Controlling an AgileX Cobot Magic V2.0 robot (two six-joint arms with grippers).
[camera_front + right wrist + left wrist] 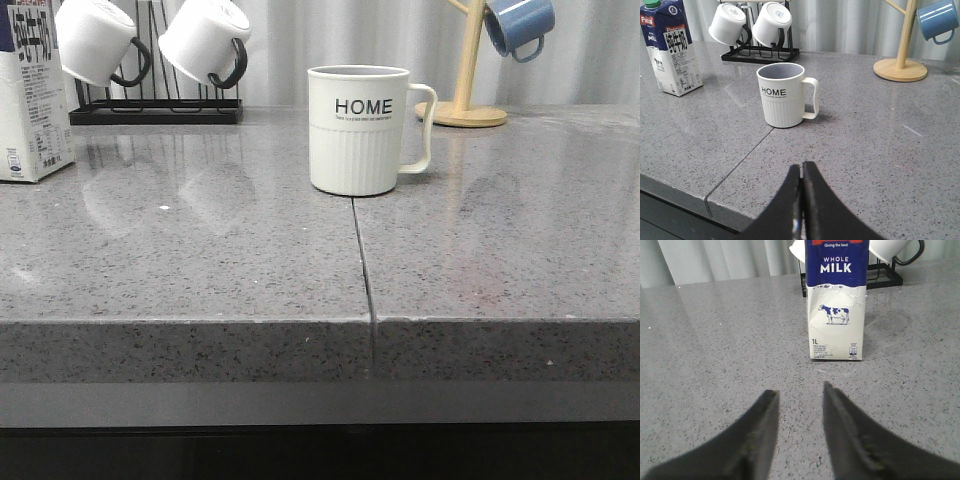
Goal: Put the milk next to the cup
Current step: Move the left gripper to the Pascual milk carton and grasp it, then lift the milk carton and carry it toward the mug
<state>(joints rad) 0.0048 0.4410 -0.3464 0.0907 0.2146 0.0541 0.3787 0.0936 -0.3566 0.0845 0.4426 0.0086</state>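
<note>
I move my left gripper to the milk next and close it around its dark blue top (7,28) (836,265), level with the WHOLE MILK lettering.
The milk (32,95) is a tall white carton with a dark blue top, upright at the far left of the grey counter. It also shows in the left wrist view (836,305) and the right wrist view (671,52). The cup (360,130), cream-white with "HOME" lettering, stands mid-counter, handle to the right; it also shows in the right wrist view (782,95). My left gripper (800,390) is open and empty, short of the milk. My right gripper (802,165) is shut and empty, near the counter's front edge, short of the cup. Neither gripper shows in the front view.
A black rack (155,110) with two white mugs (98,40) stands at the back left behind the milk. A wooden mug tree (462,100) holding a blue mug (520,25) stands at the back right. A seam (362,260) runs through the counter.
</note>
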